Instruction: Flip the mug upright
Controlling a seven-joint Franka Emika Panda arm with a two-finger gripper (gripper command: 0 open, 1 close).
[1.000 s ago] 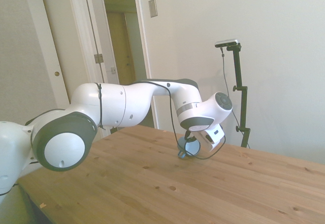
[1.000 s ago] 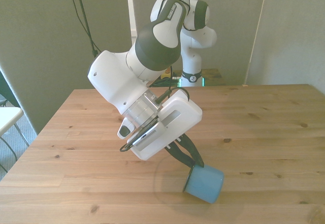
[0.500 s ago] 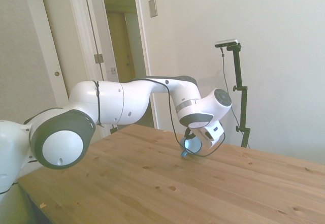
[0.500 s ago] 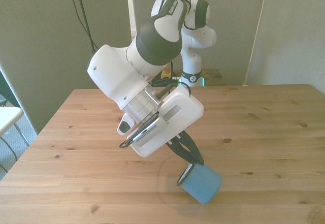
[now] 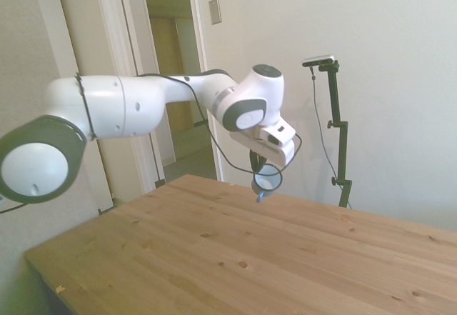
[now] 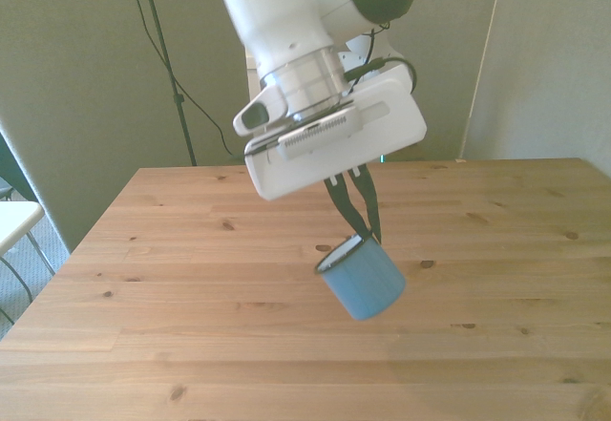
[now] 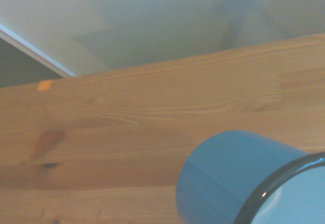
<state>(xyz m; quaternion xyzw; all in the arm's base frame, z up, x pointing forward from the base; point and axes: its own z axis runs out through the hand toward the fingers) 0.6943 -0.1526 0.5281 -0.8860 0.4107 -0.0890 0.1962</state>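
Next, my gripper sets the light-blue mug, now hanging tilted above the table, down so that it stands upright on the wooden table (image 6: 295, 306), beside the faint brown streak.
The light-blue mug (image 6: 362, 279) hangs tilted in the air above the wooden table (image 6: 191, 249), its dark rim turned up toward the front view's left. My gripper (image 6: 363, 234) is shut on the mug's rim, with thin dark fingers (image 6: 351, 206) reaching down from the white hand. In the side view the mug (image 5: 266, 180) shows its white inside and a small blue handle below it, well above the tabletop. The wrist view holds the mug's blue wall (image 7: 228, 176) and dark rim over the wood.
The wooden table (image 5: 214, 258) spreads under the arm. A doorway (image 5: 171, 79) and white wall stand behind it in the side view. Dark cables hang at the back of the front view's left.
The arm has risen and carried the mug almost straight up off the table, into mid-air. The mug has tilted so its rim faces more upward.
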